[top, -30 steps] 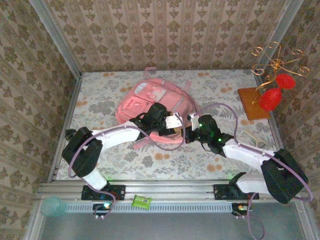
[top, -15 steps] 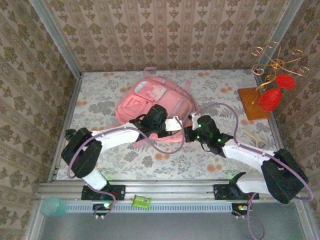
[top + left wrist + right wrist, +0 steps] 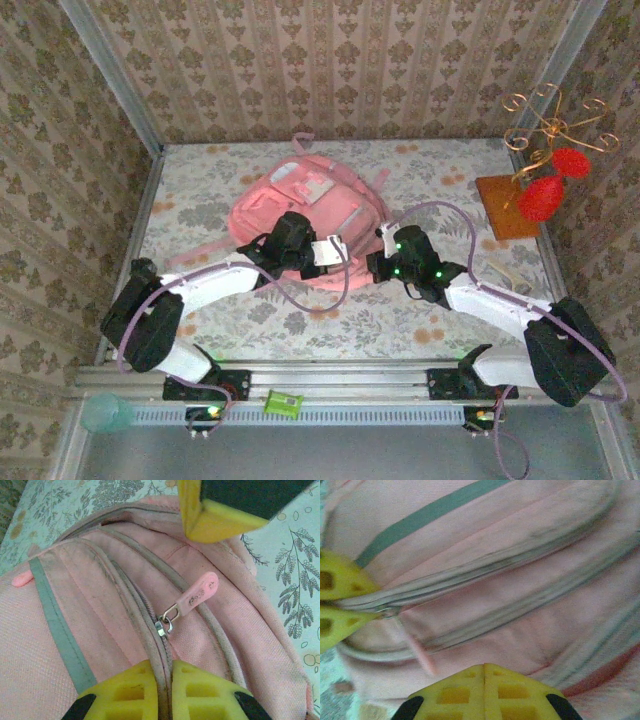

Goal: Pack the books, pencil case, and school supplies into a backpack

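Observation:
The pink zip pull lies clear of the right gripper's closed fingers, so that gripper should open and take hold of it close to the metal slider (image 3: 171, 613) before pulling.
The pink backpack (image 3: 300, 200) lies flat in the middle of the table. My left gripper (image 3: 335, 248) is shut on a closed zip seam at the backpack's near edge, and the seam runs between its yellow fingertips (image 3: 167, 665). The metal slider (image 3: 162, 626) and pink zip pull (image 3: 197, 596) sit just beyond them. My right gripper (image 3: 378, 262) hovers over the same edge from the right, shut with nothing between its fingers (image 3: 484, 667). One of its yellow fingers (image 3: 220, 510) shows in the left wrist view. The books and the school supplies are out of view.
A wooden base with a gold wire stand and red ornaments (image 3: 510, 205) stands at the far right. A green object (image 3: 283, 403) and a teal cup (image 3: 105, 412) sit by the front rail. Patterned walls enclose the floral tablecloth (image 3: 420, 320).
My left gripper has moved left with the seam in its grip, and the backpack has shifted slightly left with it. The right gripper stayed beside it.

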Action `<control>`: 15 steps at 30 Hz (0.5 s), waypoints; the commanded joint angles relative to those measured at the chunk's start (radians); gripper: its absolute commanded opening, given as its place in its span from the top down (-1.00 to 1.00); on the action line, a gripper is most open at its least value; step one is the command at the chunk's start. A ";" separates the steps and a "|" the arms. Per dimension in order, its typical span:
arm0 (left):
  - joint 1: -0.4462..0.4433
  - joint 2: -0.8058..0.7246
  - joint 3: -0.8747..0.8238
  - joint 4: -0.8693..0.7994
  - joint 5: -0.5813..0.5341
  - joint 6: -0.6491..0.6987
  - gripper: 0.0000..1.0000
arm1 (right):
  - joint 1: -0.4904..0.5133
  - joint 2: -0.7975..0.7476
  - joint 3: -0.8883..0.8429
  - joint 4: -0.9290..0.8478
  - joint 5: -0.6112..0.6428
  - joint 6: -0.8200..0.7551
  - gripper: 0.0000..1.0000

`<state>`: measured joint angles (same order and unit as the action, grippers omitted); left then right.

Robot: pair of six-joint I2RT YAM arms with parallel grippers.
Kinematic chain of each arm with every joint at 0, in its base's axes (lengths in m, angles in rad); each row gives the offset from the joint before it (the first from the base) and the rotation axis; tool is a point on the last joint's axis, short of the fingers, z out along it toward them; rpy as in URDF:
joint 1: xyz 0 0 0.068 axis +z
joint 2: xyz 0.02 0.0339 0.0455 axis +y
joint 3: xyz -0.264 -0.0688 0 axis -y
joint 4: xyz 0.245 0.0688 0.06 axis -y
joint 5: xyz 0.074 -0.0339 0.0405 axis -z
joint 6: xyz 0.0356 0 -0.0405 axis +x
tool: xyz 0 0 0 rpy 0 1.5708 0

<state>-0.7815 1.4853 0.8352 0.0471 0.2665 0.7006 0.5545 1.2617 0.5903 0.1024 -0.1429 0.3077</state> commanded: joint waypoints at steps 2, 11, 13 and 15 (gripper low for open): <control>0.007 -0.020 -0.015 -0.007 0.039 -0.003 1.00 | -0.002 -0.058 0.000 0.030 -0.164 -0.047 0.45; 0.007 -0.027 -0.018 -0.007 0.043 -0.006 1.00 | -0.001 0.024 0.064 0.024 -0.183 -0.098 0.24; 0.007 -0.026 -0.016 -0.009 0.046 -0.007 1.00 | -0.001 0.061 0.092 0.015 -0.181 -0.115 0.24; 0.008 -0.028 -0.017 -0.010 0.046 -0.007 1.00 | -0.001 0.091 0.111 0.007 -0.181 -0.135 0.24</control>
<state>-0.7780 1.4853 0.8314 0.0540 0.2764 0.7002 0.5545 1.3247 0.6624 0.1230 -0.3012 0.2207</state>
